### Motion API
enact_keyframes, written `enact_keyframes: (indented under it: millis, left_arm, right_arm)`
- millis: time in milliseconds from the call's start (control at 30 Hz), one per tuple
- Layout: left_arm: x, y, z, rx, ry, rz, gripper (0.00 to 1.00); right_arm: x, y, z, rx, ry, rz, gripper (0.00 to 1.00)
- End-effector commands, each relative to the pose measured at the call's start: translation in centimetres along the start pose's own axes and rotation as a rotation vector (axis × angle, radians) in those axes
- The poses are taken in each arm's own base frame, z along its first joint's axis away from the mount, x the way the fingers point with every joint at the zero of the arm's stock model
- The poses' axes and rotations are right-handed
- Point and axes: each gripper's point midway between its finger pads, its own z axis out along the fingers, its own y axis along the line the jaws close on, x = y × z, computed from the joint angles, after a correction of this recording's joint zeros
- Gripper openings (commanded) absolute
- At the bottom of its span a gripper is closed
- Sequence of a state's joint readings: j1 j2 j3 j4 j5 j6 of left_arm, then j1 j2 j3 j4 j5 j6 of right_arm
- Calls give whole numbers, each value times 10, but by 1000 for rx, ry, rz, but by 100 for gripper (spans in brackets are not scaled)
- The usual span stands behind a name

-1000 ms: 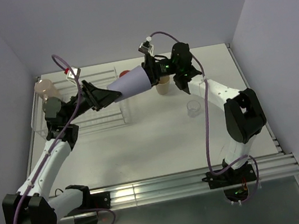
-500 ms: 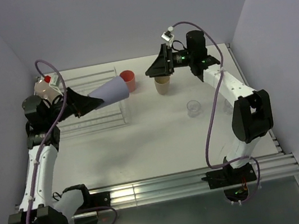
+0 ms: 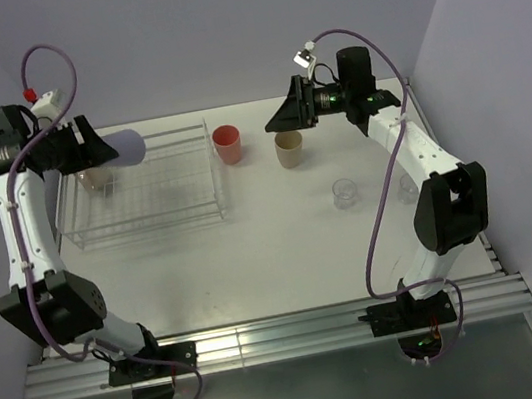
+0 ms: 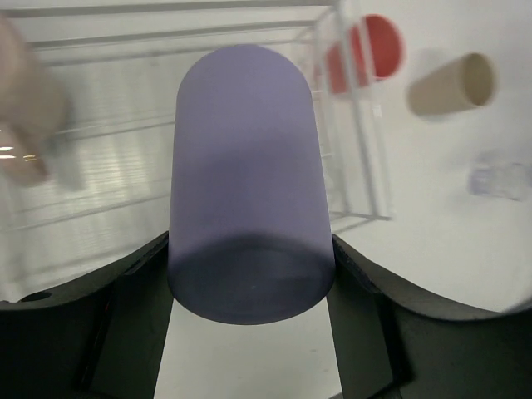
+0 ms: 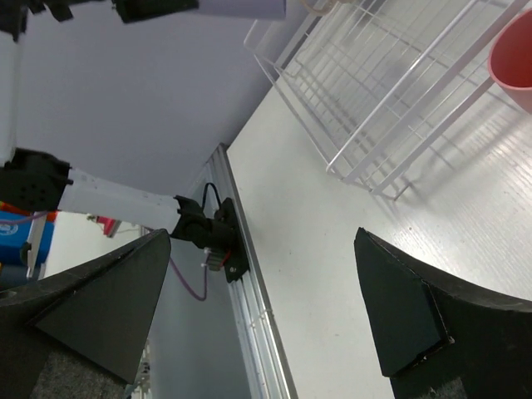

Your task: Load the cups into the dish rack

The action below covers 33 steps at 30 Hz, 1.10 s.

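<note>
My left gripper needs to let go of the lavender cup in the dish rack point(image 3: 93, 208) point(image 4: 35, 218), in a spot just in front of the pale pink mug.
My left gripper point(image 3: 96, 150) is shut on the lavender cup point(image 3: 123, 146) and holds it on its side in the air above the back left of the white wire dish rack point(image 3: 198, 215). In the left wrist view the lavender cup point(image 4: 245, 191) fills the gap between the fingers point(image 4: 125, 316). The pale pink mug point(image 3: 94, 178) sits in the rack's left end. The coral-red cup point(image 3: 227, 145) and the tan cup point(image 3: 289, 149) stand just right of the rack. My right gripper point(image 3: 282, 118) is open and empty, raised above the tan cup.
One clear glass point(image 3: 345, 192) stands on the table at the right, and a second point(image 3: 406, 187) is half hidden behind the right arm. The right wrist view shows the rack point(image 5: 374, 108), the coral-red cup's rim point(image 5: 515, 58) and the table's front rail point(image 5: 249, 316).
The lavender cup has passed from my right gripper to my left. The left arm has swung it down and to the left over the rack. The right gripper has drawn back, open.
</note>
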<state>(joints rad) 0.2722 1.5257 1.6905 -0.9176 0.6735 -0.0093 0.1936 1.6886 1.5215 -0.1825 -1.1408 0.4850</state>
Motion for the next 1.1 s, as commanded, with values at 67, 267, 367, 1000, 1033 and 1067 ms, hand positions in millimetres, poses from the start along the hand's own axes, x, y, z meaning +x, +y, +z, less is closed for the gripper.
enact_keyframes:
  millis: [67, 267, 367, 1000, 1033, 1067]
  left_arm:
    - [-12, 60, -16, -311, 136, 126, 0]
    - [-32, 87, -5, -424, 178, 237, 0]
    - [-24, 96, -1, -462, 252, 270, 0]
    - [53, 125, -9, -395, 505, 217, 0]
    - [52, 128, -8, -403, 506, 221, 0]
    - [54, 132, -7, -414, 514, 221, 0]
  right_arm:
    - [-12, 20, -4, -3, -17, -89, 100]
    - [-3, 12, -4, 7, 6, -73, 100]
    - [-1, 9, -4, 16, 18, -71, 100]
    - [11, -2, -2, 14, 50, -49, 100]
    - [12, -2, -2, 15, 52, -53, 100]
    - [13, -3, -2, 17, 53, -53, 100]
